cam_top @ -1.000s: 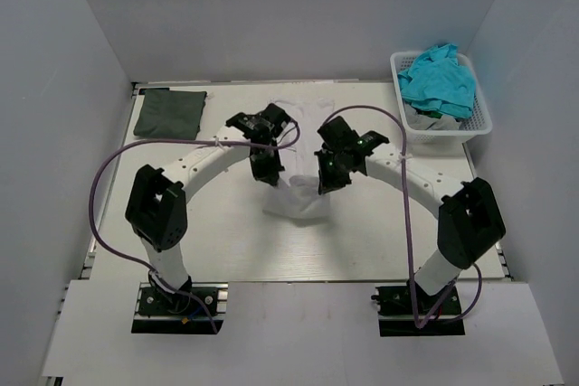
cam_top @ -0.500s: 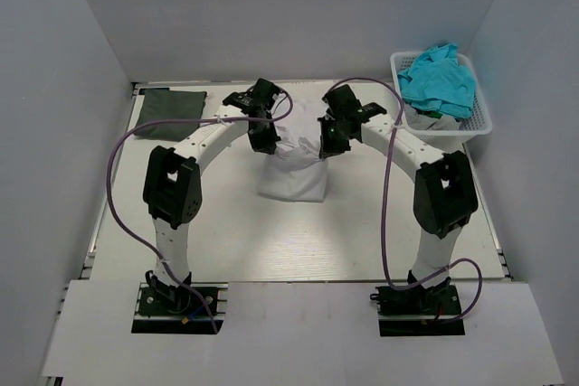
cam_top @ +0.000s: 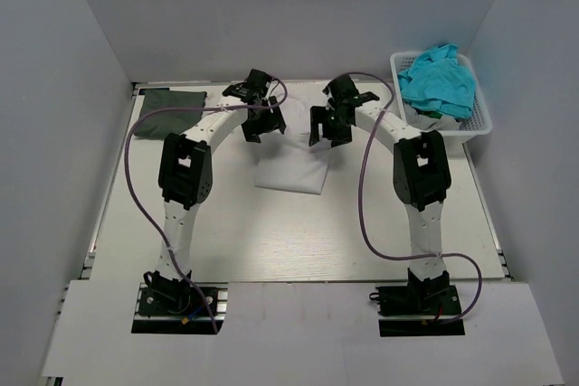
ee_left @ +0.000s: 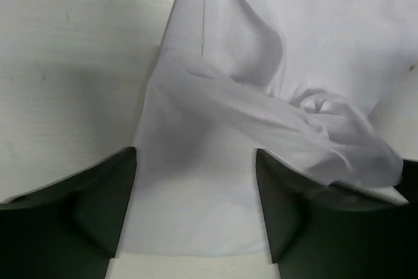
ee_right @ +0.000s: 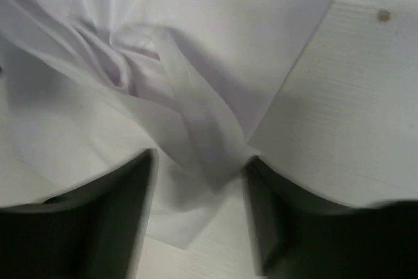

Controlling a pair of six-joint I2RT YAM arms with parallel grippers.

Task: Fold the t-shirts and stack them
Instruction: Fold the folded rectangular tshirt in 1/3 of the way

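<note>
The white t-shirt's folded-over edge bunches into a twist, so the robot's right gripper needs to pinch that twist (ee_right: 206,125) and straighten it before both grippers lift the t-shirt's near corners.
A white t-shirt (cam_top: 291,169) lies folded in a rough rectangle at the middle of the table, its middle bunched, with more cloth lying beyond. My left gripper (cam_top: 262,129) hovers open over the left side, about midway along, and my right gripper (cam_top: 324,131) hovers open over the right side, about midway along. In the left wrist view the open left gripper (ee_left: 196,210) straddles loose, rumpled white t-shirt cloth (ee_left: 215,129) without clamping it. The right wrist view shows the open right gripper (ee_right: 199,217) above a twisted fold of the white t-shirt (ee_right: 189,115). A dark grey-green t-shirt (cam_top: 170,102) lies folded at the far left.
A white lattice basket (cam_top: 445,136) stands at the far right corner, holding crumpled teal t-shirts (cam_top: 437,81) over some grey cloth. Bare table (cam_top: 271,232) stretches between the white t-shirt and the arm bases. Grey walls close in the sides and back.
Both arms carried the shirt's near edge away from the bases and over to the shirt's middle, folding it. Both grippers, shut on the cloth before, now stand open and the cloth lies loose.
</note>
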